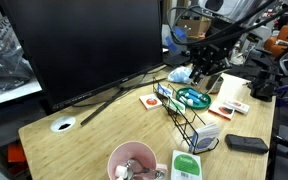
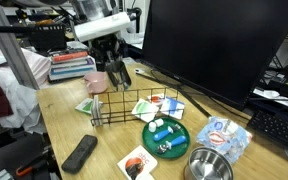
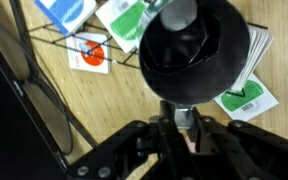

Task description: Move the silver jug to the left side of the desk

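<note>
My gripper needs to let go of the silver jug on the desk (image 1: 155, 139) between the pink bowl and the wire rack.
My gripper (image 3: 184, 122) is shut on the handle of the silver jug (image 3: 194, 45), which fills the wrist view as a dark round body seen from above. In both exterior views the gripper (image 1: 200, 68) (image 2: 115, 76) holds the jug (image 2: 121, 74) in the air above the wire rack (image 1: 189, 115) (image 2: 119, 108). The jug is mostly hidden among the fingers there. The light wood desk (image 1: 84, 140) (image 2: 64, 125) lies below, with its round white-rimmed cable hole (image 1: 62, 125) by the monitor base.
A large black monitor (image 1: 84, 45) (image 2: 219, 45) stands at the desk's back. A green plate (image 1: 193, 98) (image 2: 166, 135), cards, a black case (image 1: 246, 143) (image 2: 79, 152), a pink bowl (image 1: 134, 160) and a silvery round bowl (image 2: 209, 165) lie around the rack.
</note>
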You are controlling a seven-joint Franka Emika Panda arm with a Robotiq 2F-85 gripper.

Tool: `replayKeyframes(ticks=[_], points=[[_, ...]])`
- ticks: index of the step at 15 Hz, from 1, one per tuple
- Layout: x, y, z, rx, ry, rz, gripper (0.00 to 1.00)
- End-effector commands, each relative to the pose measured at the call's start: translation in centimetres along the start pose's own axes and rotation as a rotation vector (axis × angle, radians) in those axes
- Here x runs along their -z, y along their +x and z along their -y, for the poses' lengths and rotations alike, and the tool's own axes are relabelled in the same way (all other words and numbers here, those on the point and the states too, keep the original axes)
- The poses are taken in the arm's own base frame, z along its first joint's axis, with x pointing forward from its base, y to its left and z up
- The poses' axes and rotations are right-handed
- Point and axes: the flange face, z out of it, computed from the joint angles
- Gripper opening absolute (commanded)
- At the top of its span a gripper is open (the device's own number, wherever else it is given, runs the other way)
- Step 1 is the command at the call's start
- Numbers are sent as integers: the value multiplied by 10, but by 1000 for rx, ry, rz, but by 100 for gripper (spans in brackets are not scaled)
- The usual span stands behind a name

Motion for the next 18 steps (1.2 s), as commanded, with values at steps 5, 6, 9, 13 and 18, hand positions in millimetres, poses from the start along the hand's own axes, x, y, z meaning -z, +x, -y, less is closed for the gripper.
replayKeyframes(ticks=[5,6,9,13,18], points=[[12,118,28,365,17,-91,4],[9,122,28,403,24,-102,4],[-5,121,23,498,68,-128,4],[-16,118,29,495,89,-137,17],[-15,119,28,500,92,-138,17]])
